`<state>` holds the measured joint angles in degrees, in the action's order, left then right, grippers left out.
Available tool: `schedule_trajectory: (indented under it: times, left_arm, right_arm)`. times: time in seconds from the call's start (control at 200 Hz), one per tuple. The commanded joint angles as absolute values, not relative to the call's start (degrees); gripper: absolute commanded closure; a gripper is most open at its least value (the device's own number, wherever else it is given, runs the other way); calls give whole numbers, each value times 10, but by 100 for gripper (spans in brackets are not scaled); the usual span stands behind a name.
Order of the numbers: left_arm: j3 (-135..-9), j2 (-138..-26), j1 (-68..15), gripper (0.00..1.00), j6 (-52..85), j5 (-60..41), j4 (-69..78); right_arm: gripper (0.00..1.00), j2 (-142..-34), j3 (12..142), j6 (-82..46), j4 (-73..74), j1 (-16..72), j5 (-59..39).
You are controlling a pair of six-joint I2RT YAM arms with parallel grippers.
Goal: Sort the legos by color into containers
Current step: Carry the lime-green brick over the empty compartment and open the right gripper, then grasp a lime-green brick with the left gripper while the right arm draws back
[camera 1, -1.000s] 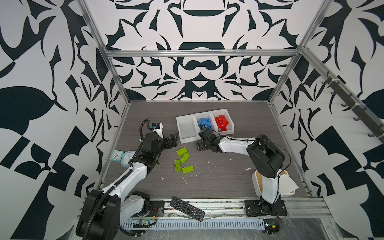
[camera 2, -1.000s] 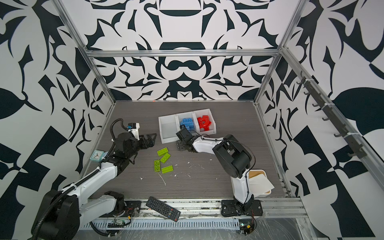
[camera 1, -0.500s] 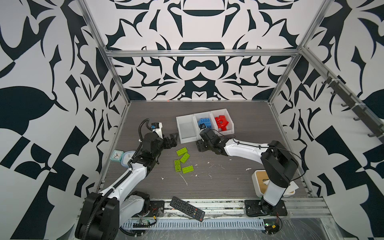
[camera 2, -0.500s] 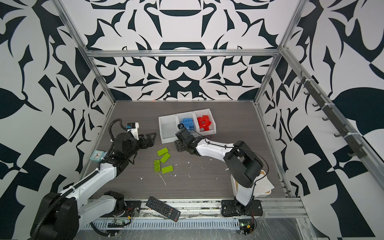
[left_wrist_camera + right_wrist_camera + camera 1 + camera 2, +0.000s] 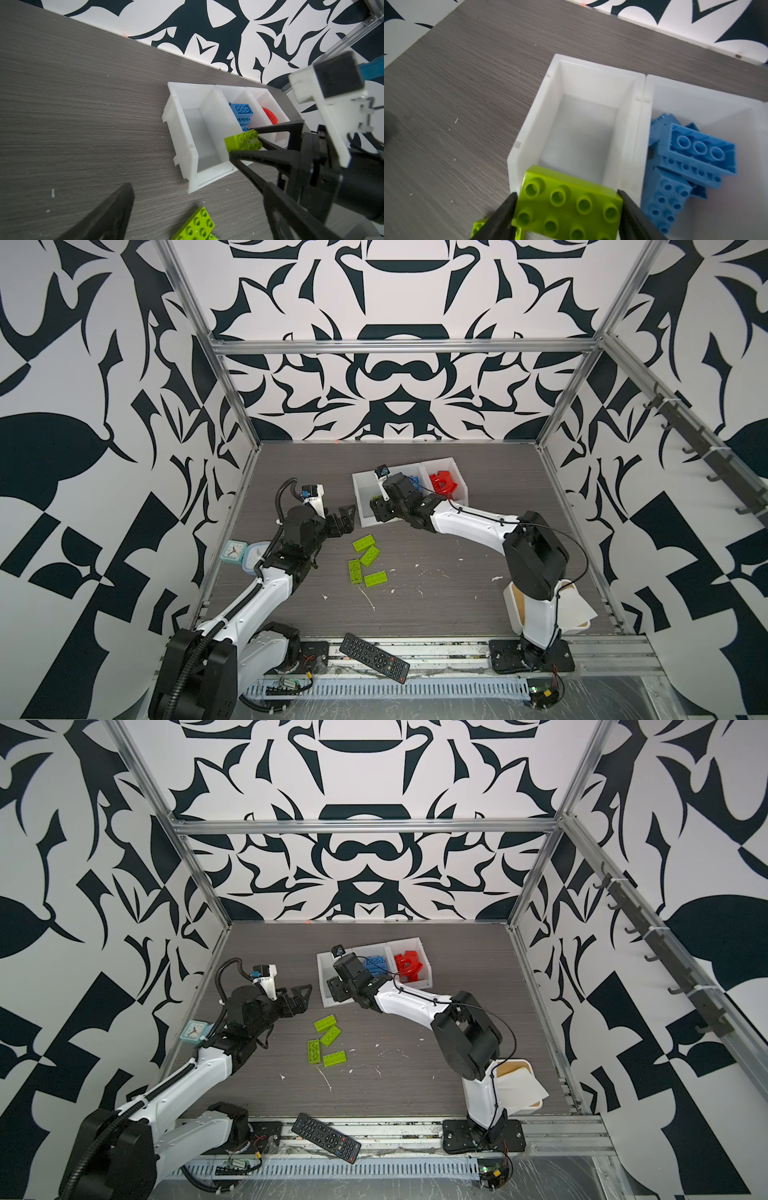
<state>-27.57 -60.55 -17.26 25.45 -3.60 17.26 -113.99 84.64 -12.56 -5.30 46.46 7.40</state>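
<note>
The green lego nearest the teal clock lies lengthwise toward the black remote. Next, my left gripper closes on the long sides [image 5: 355, 573] of that lego.
My right gripper [image 5: 566, 209] is shut on a lime green lego [image 5: 569, 205], held by its short ends over the low front edge of the left container [image 5: 591, 83], which is empty. In both top views that gripper [image 5: 380, 510] [image 5: 337, 988] hangs at the left bin's front. Blue legos [image 5: 413, 483] [image 5: 691, 158] fill the middle bin and red ones [image 5: 444, 483] the right bin. Several green legos [image 5: 368, 560] [image 5: 326, 1040] lie on the table. My left gripper [image 5: 343, 520] [image 5: 197, 187] is open and empty, just above and left of them.
A small teal clock [image 5: 235, 551] stands behind my left arm at the table's left edge. A black remote [image 5: 374, 657] lies on the front rail. A white box with a wooden lid [image 5: 577, 610] sits by the right arm's base. White crumbs dot the table.
My right gripper has carried the green lego back and to the left, up to the left bin's front, and its elbow has swung out to the right and back. My left arm has hardly moved.
</note>
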Motion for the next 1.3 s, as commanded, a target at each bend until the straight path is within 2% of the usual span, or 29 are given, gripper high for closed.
schedule_trajectory:
  times: [0.0, 0.27, 0.41, 0.5, 0.65, 0.795, 0.815, 0.87, 1.065, 1.295]
  left_arm:
    - [-269, -593, -171, 0, 250, -26, 164]
    - [-282, -596, -171, 0, 239, -29, 144]
    - [-309, -607, -172, 0, 235, -12, 100]
    - [-339, -611, -172, 4, 230, -11, 31]
    - [-370, -598, -205, 12, 237, 3, -105]
    - [-393, -582, -299, 14, 273, 91, -234]
    - [-395, -581, -311, 18, 280, 101, -250]
    - [-395, -578, -334, 20, 306, 115, -285]
    - [-378, -594, -357, 30, 356, 78, -312]
    - [-416, -682, -404, 33, 380, 111, -342]
  right_arm:
    - [28, -1158, 896, -114, -51, 464, 54]
    - [19, -1186, 922, -117, -62, 463, 59]
    - [17, -1179, 921, -113, -69, 459, 58]
    - [17, -1155, 909, -106, -75, 459, 54]
    - [17, -1042, 813, -95, -39, 459, 42]
    - [15, -901, 677, -77, 11, 450, 59]
    - [16, -884, 660, -77, 13, 446, 59]
    - [16, -840, 616, -78, 13, 432, 59]
    - [18, -689, 428, -81, 107, 393, 103]
    - [18, -628, 359, -60, 101, 370, 93]
